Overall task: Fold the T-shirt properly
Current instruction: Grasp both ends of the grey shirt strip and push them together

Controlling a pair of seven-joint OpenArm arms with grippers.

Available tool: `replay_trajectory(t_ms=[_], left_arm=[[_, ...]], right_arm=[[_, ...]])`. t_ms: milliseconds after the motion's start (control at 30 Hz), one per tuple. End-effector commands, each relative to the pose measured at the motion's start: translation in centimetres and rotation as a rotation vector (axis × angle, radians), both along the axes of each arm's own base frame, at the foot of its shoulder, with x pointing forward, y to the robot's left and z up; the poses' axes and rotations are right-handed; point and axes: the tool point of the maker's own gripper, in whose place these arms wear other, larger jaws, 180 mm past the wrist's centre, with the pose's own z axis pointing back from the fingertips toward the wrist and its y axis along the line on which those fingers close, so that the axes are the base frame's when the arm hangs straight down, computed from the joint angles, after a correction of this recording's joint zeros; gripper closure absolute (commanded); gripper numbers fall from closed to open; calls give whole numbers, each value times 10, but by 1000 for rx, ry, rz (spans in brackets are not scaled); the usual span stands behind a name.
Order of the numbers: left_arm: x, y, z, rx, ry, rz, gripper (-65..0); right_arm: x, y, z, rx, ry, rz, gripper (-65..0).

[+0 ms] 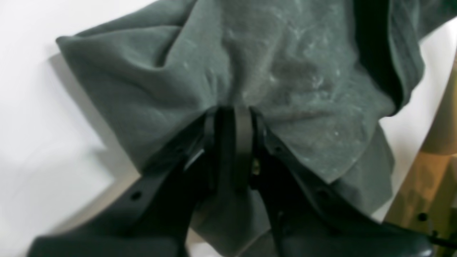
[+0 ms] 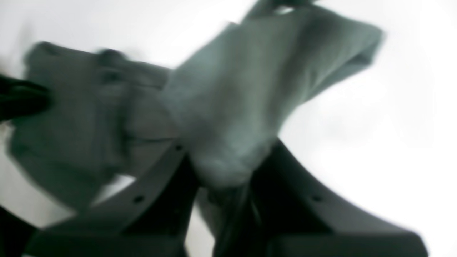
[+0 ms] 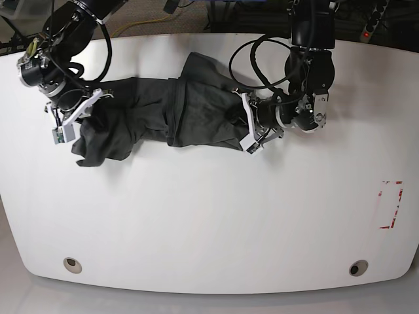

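Observation:
My right gripper is holding its end of the T-shirt, which lies bunched across the table's near half. It will let go of it beside the raised fold across the bunched T-shirt's middle [image 3: 190,112] [image 2: 83,122].
The dark charcoal-grey T-shirt [image 3: 163,114] lies bunched and stretched sideways across the far half of the white table [image 3: 209,216]. My left gripper [image 3: 241,121], on the right of the base view, is shut on the shirt's right end; in the left wrist view its jaws [image 1: 232,114] pinch a wrinkled fold of the T-shirt [image 1: 214,71]. My right gripper [image 3: 80,112], on the left of the base view, is shut on the shirt's left end; the blurred right wrist view shows the T-shirt [image 2: 228,107] pulled into my right gripper [image 2: 221,178].
Black cables [image 3: 252,62] loop beside the left arm. A red marked rectangle [image 3: 391,205] is on the table at the right. Two round holes [image 3: 72,264] [image 3: 357,267] sit near the table's front edge. A wooden frame [image 1: 428,171] shows past the table edge.

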Motion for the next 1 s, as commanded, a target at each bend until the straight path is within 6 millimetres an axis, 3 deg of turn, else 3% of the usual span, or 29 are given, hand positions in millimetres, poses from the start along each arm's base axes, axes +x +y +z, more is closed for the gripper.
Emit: replay_trajectory(t_ms=[0, 233, 433, 600, 900, 967], left_arm=[[-12, 4, -17, 77, 62, -24, -63], [-5, -3, -11, 56, 44, -22, -63], [-5, -3, -11, 56, 44, -22, -63], [-3, -2, -10, 58, 39, -20, -63], [2, 2, -8, 49, 36, 5, -63], [4, 2, -6, 49, 28, 5, -72]], right_arm=[[13, 30, 24, 83, -102, 99, -3], [17, 111, 38, 309, -170, 243, -6], [20, 154, 47, 392, -193, 314, -6], [18, 178, 38, 450, -158, 372, -6], [20, 183, 21, 515, -114, 355, -10], [20, 183, 20, 509, -111, 354, -62]])
